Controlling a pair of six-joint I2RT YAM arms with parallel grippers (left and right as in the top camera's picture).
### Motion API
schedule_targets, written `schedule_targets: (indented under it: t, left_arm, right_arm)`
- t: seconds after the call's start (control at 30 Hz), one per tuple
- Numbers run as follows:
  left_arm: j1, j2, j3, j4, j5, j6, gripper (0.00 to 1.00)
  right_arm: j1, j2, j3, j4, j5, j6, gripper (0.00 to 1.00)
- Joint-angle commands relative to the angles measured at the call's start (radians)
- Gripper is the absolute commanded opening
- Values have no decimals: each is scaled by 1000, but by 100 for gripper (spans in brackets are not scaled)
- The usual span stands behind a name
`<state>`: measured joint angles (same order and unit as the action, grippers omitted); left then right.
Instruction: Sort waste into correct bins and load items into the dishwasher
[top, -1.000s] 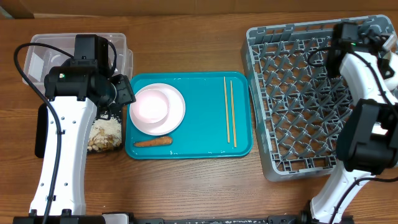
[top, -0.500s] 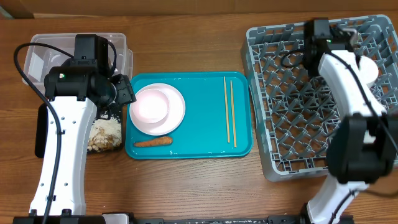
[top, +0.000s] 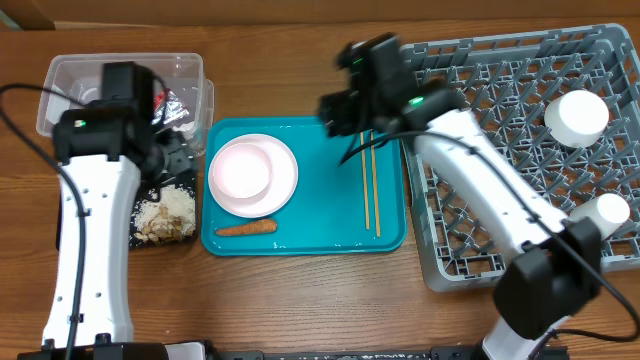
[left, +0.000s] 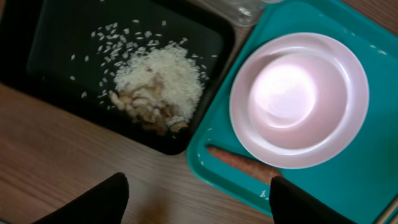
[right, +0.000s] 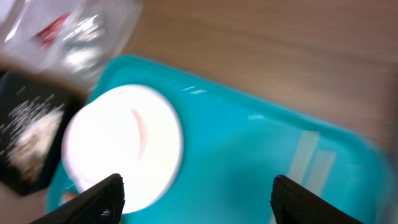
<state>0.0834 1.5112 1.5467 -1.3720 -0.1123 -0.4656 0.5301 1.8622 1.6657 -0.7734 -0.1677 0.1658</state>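
Observation:
My right gripper needs to move to close on the chopstick-side rim (top: 270, 179) (right: 143, 140) of the pink bowl, which is sitting on top of the white plate.
The pink-white plate (top: 253, 175) and an orange carrot (top: 246, 228) lie on the left of the teal tray (top: 320, 215), with the chopsticks (top: 368, 180) on its right. My left gripper (top: 172, 158) hangs open over the black tray (top: 150, 195), between the food scraps (left: 155, 87) and the plate (left: 298, 99); nothing sits between its fingers (left: 93, 202). My right gripper (top: 345, 110) hovers open and empty over the teal tray's far edge, near the chopsticks' ends. A white bowl (top: 577, 117) and a white cup (top: 610, 210) sit in the grey dish rack (top: 480, 150).
The clear tub (top: 70, 80) at the back left holds the crumpled foil wrapper (top: 175, 105). The right wrist view is blurred; it shows the plate (right: 121, 146), the teal tray (right: 249, 155) and the tub (right: 68, 31). Bare wood runs along the front.
My right arm has swung left from the rack's far corner to over the teal tray, its jaws now open, with the white bowl left in the rack. The left arm shifted slightly left.

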Motion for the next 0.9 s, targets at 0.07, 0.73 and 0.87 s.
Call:
schedule_targets:
  t: [0.07, 0.73, 0.87]
  left_arm:
    - [126, 5, 8, -20, 48, -59, 80]
    - [139, 5, 8, -19, 58, -55, 82]
    - [139, 5, 8, -19, 58, -55, 82]
  right_arm:
    - [131, 115, -4, 57, -32, 124, 77]
    - [230, 339, -4, 86, 199, 289, 9]
    - [196, 339, -4, 27, 254, 289, 7]
